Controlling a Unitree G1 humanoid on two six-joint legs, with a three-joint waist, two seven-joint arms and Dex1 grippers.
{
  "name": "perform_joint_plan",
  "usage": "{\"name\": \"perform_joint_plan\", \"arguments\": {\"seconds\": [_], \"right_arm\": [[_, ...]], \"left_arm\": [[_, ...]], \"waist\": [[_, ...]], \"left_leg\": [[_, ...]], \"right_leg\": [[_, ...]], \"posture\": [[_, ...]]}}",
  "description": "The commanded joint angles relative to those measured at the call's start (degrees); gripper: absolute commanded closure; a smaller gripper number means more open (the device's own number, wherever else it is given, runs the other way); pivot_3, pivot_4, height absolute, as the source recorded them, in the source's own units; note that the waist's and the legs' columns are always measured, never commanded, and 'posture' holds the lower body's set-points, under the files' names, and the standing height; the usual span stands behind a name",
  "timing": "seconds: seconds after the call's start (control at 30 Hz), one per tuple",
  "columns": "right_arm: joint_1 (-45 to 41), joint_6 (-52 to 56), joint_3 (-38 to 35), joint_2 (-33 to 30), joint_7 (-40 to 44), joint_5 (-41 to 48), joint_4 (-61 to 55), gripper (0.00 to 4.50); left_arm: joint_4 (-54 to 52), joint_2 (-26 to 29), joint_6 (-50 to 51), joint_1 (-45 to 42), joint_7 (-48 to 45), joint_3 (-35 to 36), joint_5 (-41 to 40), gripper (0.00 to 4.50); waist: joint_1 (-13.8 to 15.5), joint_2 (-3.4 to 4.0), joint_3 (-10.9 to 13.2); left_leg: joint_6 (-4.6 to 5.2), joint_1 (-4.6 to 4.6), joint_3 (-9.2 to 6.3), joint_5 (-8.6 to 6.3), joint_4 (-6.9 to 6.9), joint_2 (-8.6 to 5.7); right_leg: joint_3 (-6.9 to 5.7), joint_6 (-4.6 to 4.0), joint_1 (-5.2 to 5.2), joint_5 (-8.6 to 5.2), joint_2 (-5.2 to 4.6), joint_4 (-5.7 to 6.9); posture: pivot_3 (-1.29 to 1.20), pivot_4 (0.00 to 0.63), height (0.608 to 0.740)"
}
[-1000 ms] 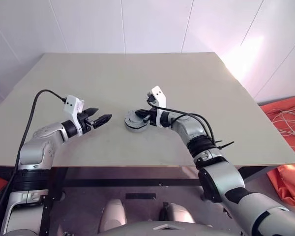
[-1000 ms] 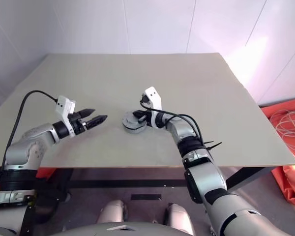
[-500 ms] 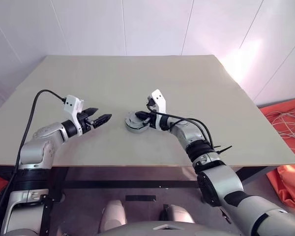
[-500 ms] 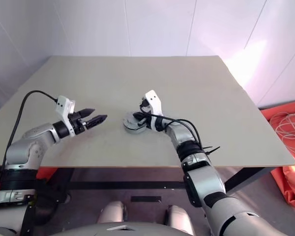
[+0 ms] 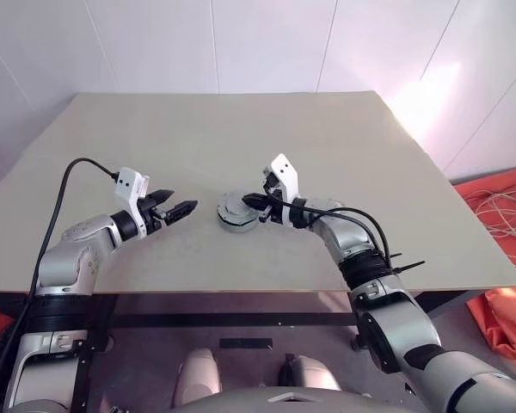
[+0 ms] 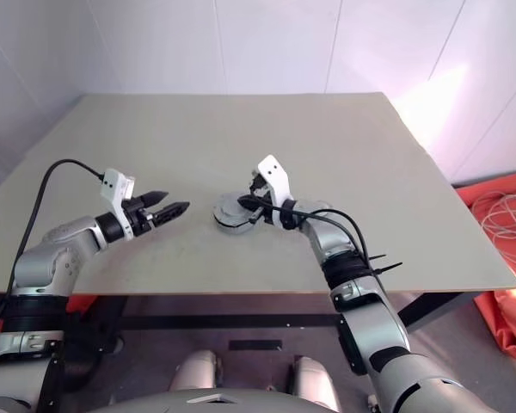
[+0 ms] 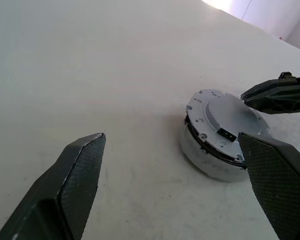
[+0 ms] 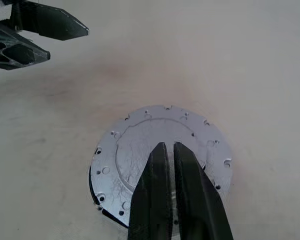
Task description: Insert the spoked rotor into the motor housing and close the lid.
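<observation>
The lid sits at a slant with a gap under its edge, so next I open my closed right gripper and grip the raised disc [image 7: 233, 116] before my left gripper gets to the lid's rim.
The motor housing [image 5: 235, 222] stands mid-table as a squat round cylinder. The lid [image 8: 140, 145] lies on top of it, plain grey face up, and a dark gap shows under one side of its edge [image 7: 210, 148]. The spoked rotor is hidden. My right gripper [image 8: 166, 146] hovers just over the lid's middle with its fingers nearly together and nothing between them. My left gripper [image 5: 182, 209] stands open a hand's width to the left of the housing, pointing at it, and holds nothing.
The pale table [image 5: 241, 138] spreads wide behind and to both sides of the housing. Its front edge [image 5: 241, 290] runs close below the arms. An orange cloth with white cords [image 5: 499, 215] lies on the floor to the right.
My right wrist has rolled a little and its forearm has dropped lower toward the right. Its fingertips stay over the lid. The left arm has not moved.
</observation>
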Motion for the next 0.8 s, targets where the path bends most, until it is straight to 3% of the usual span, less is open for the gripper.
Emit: {"name": "perform_joint_plan", "arguments": {"seconds": [0.03, 0.33, 0.8], "right_arm": [[-1.5, -2.1, -1.2, 0.4, 0.2, 1.2, -2.2, 3.24], [-1.7, -3.2, -1.5, 1.0, 2.1, 2.4, -2.3, 0.01], [-1.7, -9.2, 1.3, 3.8, -0.9, -2.4, 7.2, 0.01]], "left_arm": [[-0.8, 0.3, -1.2, -1.4, 0.2, 0.7, 0.1, 0.0], [-0.7, 0.4, -1.2, -1.7, 0.1, 0.5, 0.3, 0.0], [-1.4, 0.8, -0.8, -1.7, 0.3, 0.8, 0.4, 0.0]], "waist": [[0.0, 0.0, 0.0], [0.0, 0.0, 0.0], [-0.1, 0.0, 0.0]], "left_leg": [[0.0, -0.11, 0.0, 0.0, 0.01, -0.01], [0.04, -0.13, 0.01, -0.02, 0.01, 0.0], [0.0, -0.14, 0.01, 0.0, 0.02, 0.0]], "right_leg": [[0.0, 0.0, -0.08, 0.0, 0.0, 0.0], [-0.01, 0.0, -0.11, 0.0, 0.0, -0.03], [0.0, 0.0, -0.12, 0.0, 0.0, -0.02]], "posture": [[0.0, 0.0, 0.74], [0.0, 0.0, 0.74], [0.0, 0.0, 0.74]]}}
